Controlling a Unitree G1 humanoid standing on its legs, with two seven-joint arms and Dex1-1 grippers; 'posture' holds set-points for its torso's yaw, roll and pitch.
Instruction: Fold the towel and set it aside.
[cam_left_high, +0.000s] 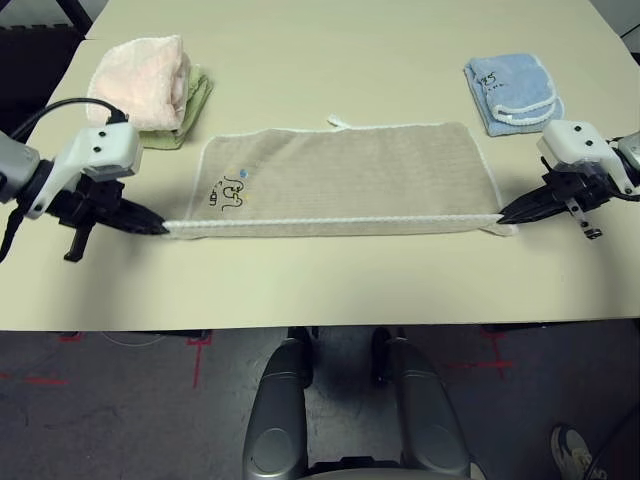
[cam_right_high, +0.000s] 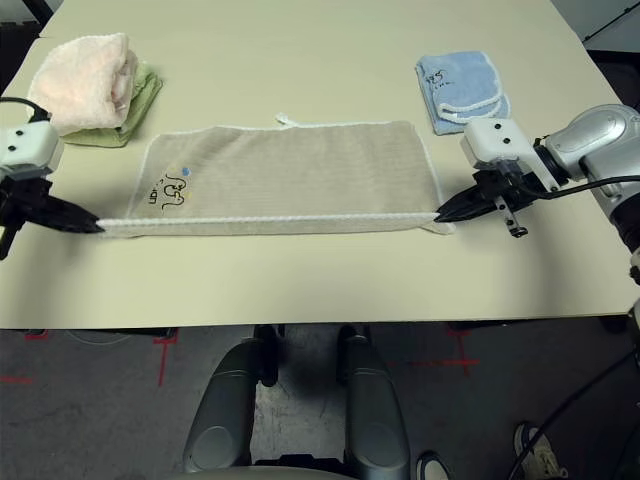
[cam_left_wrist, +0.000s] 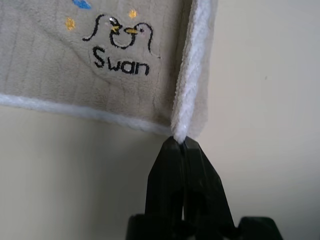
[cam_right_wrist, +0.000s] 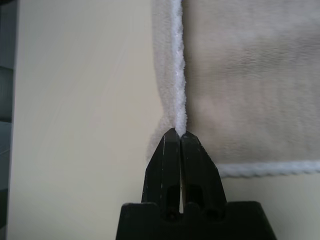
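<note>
My left gripper will let go of the beige-tan towel's near corner at its far corner (cam_left_high: 229, 128) beside the green cloth.
The beige-tan towel (cam_left_high: 345, 175) lies spread across the middle of the table, its white-edged near hem pulled up into a straight taut line. Its cartoon logo (cam_left_wrist: 122, 47) sits by the left end and a small white tag (cam_left_high: 340, 123) sticks out of the far edge. My left gripper (cam_left_high: 160, 227) is shut on the towel's near-left corner (cam_left_wrist: 181, 131). At the other end my right gripper (cam_left_high: 503, 214) is shut on the near-right corner (cam_right_wrist: 178, 122). Both corners are lifted slightly off the tabletop.
A pink folded towel (cam_left_high: 142, 80) rests on a green cloth (cam_left_high: 192, 108) at the far left. A light-blue folded towel (cam_left_high: 512, 92) lies at the far right. The table's front edge (cam_left_high: 320, 322) runs well in front of the beige towel, with a wide strip of bare table between them.
</note>
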